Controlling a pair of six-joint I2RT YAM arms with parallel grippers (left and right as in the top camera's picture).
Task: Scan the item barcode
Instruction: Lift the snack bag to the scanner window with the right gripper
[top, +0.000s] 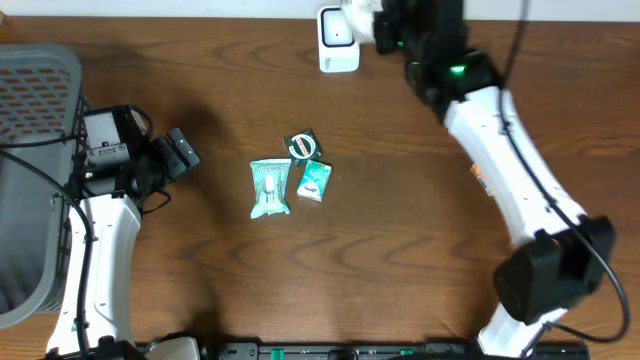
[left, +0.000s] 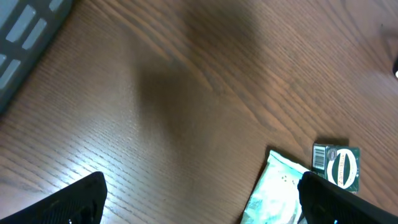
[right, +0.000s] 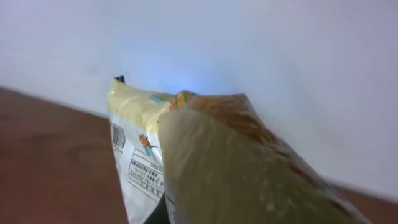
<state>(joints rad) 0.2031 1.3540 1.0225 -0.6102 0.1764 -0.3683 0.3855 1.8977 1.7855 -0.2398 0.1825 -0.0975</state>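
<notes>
The yellow and white snack bag, now up beside the white barcode scanner, will go down from my right gripper on the wood (top: 527, 155) just beyond the small orange packet.
My right gripper (top: 383, 27) holds a yellow and white snack bag (right: 205, 155) up at the table's far edge, right next to the white barcode scanner (top: 338, 40). In the right wrist view the bag fills the lower middle of the frame, hides most of the jaws, and shows a printed label panel. My left gripper (top: 183, 155) is open above bare wood at the left, with nothing between its black fingertips (left: 74, 199). A pale teal pouch (left: 273, 190) lies just inside its right fingertip.
At the table's middle lie the teal pouch (top: 270, 187), a small teal packet (top: 314, 180) and a dark green box with a round label (top: 301, 146), the box also in the left wrist view (left: 339, 165). A grey basket (top: 35, 100) stands at the left edge.
</notes>
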